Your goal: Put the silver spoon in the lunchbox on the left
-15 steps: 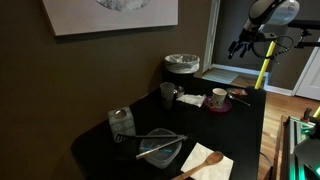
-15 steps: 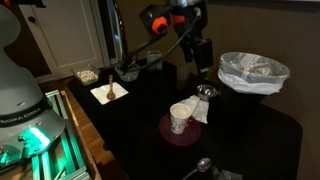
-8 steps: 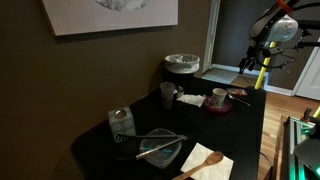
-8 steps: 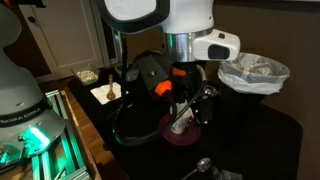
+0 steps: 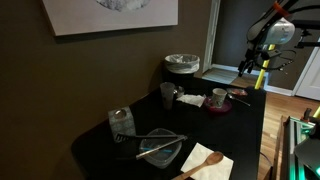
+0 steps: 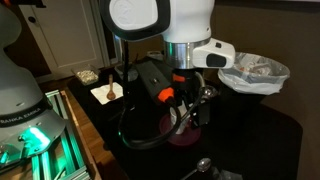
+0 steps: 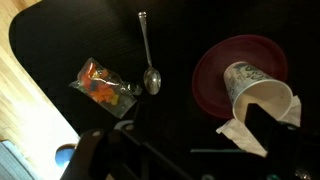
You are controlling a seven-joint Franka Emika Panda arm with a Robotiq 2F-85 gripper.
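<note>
I need to close my gripper on the lower end of the silver spoon's handle (image 5: 234, 97) (image 7: 150, 66), next to the bowl of the spoon.
The silver spoon (image 7: 148, 55) lies on the black table in the wrist view, bowl toward me, left of a red plate (image 7: 225, 62). Its bowl also shows at the bottom edge of an exterior view (image 6: 203, 163). My gripper (image 7: 176, 125) hangs high above the table with dark fingers spread wide, open and empty. It is near the table's right end in an exterior view (image 5: 250, 58). A clear lunchbox (image 5: 160, 148) and a smaller clear container (image 5: 122, 121) stand at the table's near left end, far from the gripper.
A paper cup (image 7: 258, 88) stands on the red plate beside a crumpled napkin (image 7: 240, 132). A snack packet (image 7: 100, 85) lies left of the spoon. A wooden spoon (image 5: 205, 160) rests on a napkin. A lined bin (image 5: 181, 65) stands at the back.
The arm has swung in over the end of the table above the red plate and cup. Over the last second it has moved down and sideways. Nothing on the table has moved.
</note>
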